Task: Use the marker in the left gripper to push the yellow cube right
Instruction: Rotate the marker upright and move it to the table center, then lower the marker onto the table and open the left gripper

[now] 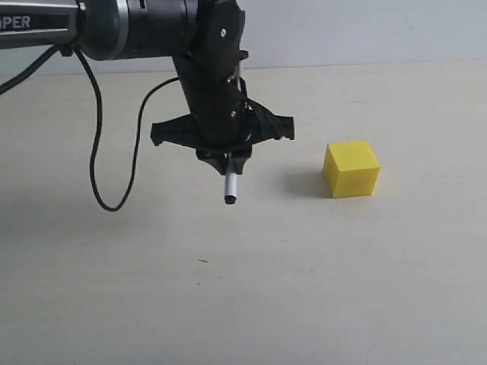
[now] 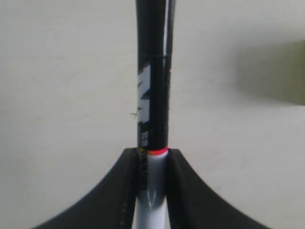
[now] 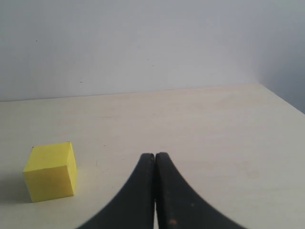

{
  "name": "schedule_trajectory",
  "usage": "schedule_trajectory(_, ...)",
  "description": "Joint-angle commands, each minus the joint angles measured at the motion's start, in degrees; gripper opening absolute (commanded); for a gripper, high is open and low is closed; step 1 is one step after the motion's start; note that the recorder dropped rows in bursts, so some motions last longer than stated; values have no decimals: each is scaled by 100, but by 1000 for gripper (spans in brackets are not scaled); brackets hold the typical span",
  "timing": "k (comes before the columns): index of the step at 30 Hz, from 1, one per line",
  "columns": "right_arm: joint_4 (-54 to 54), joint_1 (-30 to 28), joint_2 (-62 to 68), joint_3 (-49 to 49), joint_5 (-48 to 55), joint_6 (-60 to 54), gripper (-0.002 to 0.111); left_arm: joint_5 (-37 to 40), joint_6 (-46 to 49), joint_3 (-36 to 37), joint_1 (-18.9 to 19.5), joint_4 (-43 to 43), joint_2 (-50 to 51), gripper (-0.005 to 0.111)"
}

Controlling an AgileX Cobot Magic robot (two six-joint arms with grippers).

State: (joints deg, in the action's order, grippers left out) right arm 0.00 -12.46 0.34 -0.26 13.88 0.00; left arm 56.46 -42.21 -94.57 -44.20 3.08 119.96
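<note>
My left gripper is going to set the marker down on the bare table (image 1: 227,190) below the black arm, level with the yellow cube. The marker is now held flat, still well above the surface.
My left gripper (image 1: 228,161) hangs from the black arm over the pale table, shut on the marker (image 1: 230,185), which is held flat, still well above the surface. In the left wrist view the marker (image 2: 153,95) runs out from between the two black fingers (image 2: 119,191), white barrel inside them, black printed part beyond. The yellow cube (image 1: 351,168) rests on the table to the right of the marker, a clear gap between them. From the right wrist the yellow cube (image 3: 51,171) shows off to one side of my right gripper (image 3: 155,156), shut on nothing.
A black cable (image 1: 99,160) hangs in a loop from the left arm, clear of the table. The table (image 1: 304,289) meets a pale wall (image 3: 143,43) at the back. The right arm does not show in the exterior view.
</note>
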Motion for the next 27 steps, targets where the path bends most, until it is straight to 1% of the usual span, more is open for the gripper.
schedule_trajectory(1,0,-22,-9,26,-50,0,0,-307,-512,67,-97,-31,57,0)
schedule_trajectory(5,0,-22,-9,26,-50,0,0,-234,-622,67,-97,-54,271,0)
schedule_trajectory(16,0,-22,-9,26,-50,0,0,-480,-664,67,-58,119,775,0)
schedule_trajectory(27,0,-22,-9,26,-50,0,0,-376,-761,67,86,119,873,0)
